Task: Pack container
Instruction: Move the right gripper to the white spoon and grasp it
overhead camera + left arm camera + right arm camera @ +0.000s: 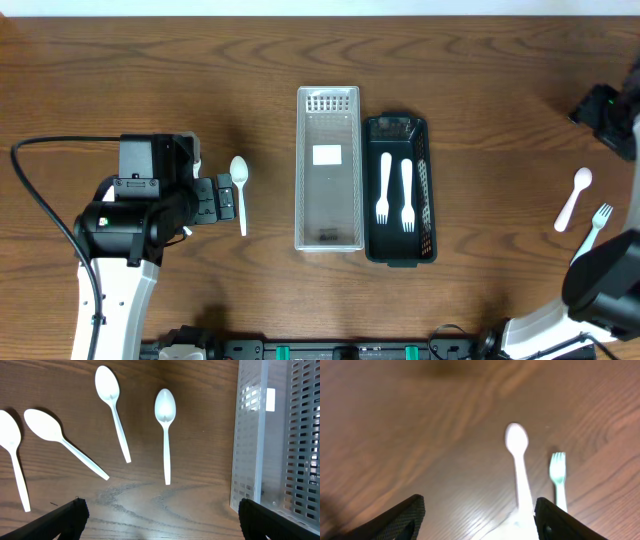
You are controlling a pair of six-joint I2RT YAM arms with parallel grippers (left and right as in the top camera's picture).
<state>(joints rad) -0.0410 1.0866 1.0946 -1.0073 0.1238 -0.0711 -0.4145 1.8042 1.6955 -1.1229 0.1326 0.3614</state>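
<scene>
My right gripper is to grab the bowl of the white spoon (582, 178) (516, 438) next, where it lies beside the pale green fork on the bare table.
A clear perforated tray (328, 235) sits at the table's centre. It holds nothing but a white label. A black tray (398, 255) beside it on the right holds two white forks (395, 190). My left gripper (226, 197) is open and empty, right beside a white spoon (240, 188). In the left wrist view my left gripper (160, 522) hangs over bare wood just short of several white spoons (166, 430), with the clear tray (250, 445) at the right. My right gripper (480, 520) is open and empty, over a white spoon (518, 460) and a pale green fork (558, 477).
The right spoon (574, 198) and fork (596, 225) lie near the table's right edge, just above my right arm (610, 280). My right gripper is at the far right. My left arm's body (135, 215) covers the other left-hand spoons in the overhead view.
</scene>
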